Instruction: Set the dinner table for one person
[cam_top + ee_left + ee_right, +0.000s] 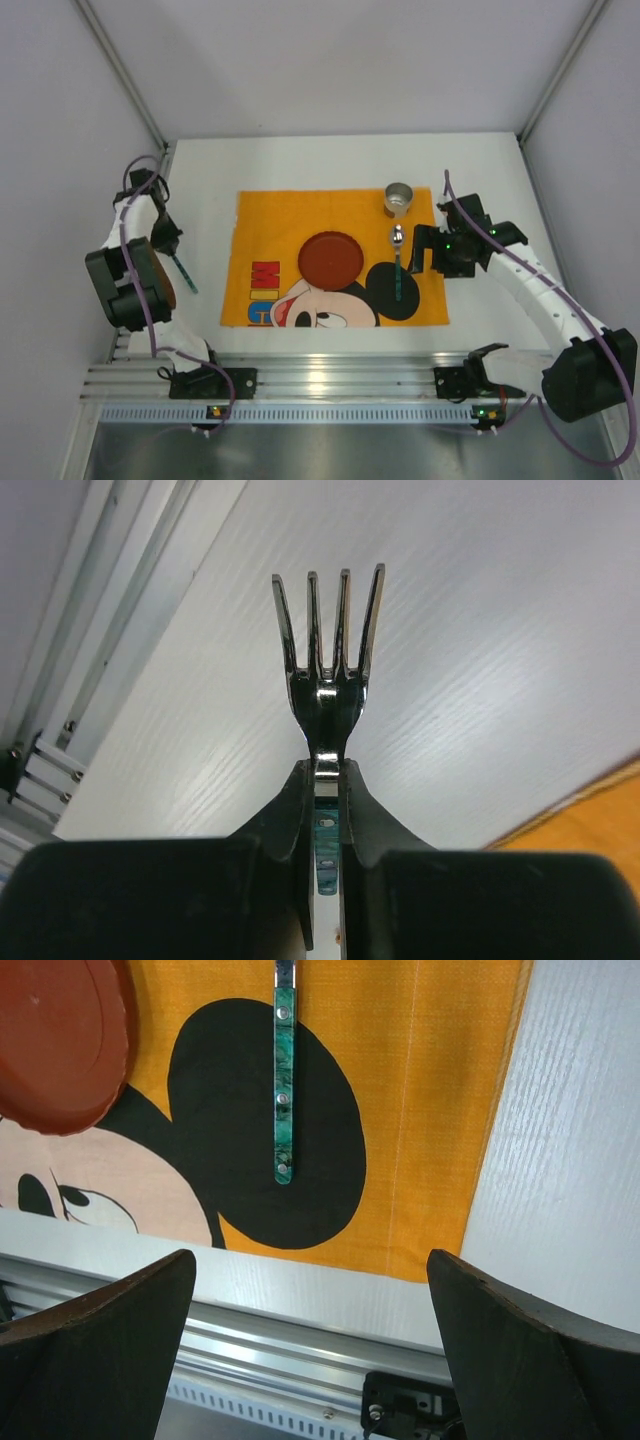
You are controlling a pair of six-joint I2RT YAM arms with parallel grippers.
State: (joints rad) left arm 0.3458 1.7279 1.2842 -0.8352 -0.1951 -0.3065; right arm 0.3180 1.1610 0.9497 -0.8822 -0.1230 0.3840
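My left gripper will let go of the fork on the orange cloth (268, 249) beside the red plate, opposite the spoon.
The white dinner table (330, 160) carries an orange cartoon-mouse cloth (270, 215). On the cloth lie a red plate (330, 257), a metal cup (398, 199) and a spoon (397, 262) with a green handle. My left gripper (166, 238) is to the left of the cloth, shut on a fork (185, 275) at its neck. In the left wrist view the fork's tines (328, 620) point out past the gripper (327, 772) over bare table. My right gripper (420, 250) is open and empty just right of the spoon, whose handle (284, 1090) and the plate (60, 1040) show in the right wrist view beyond the gripper (310, 1295).
A ribbed aluminium rail (320, 380) runs along the near edge and holds both arm bases; it also shows in the right wrist view (300, 1350). Grey walls and frame posts close in the table on the far, left and right sides. The cloth's corner (590, 820) lies right of the fork.
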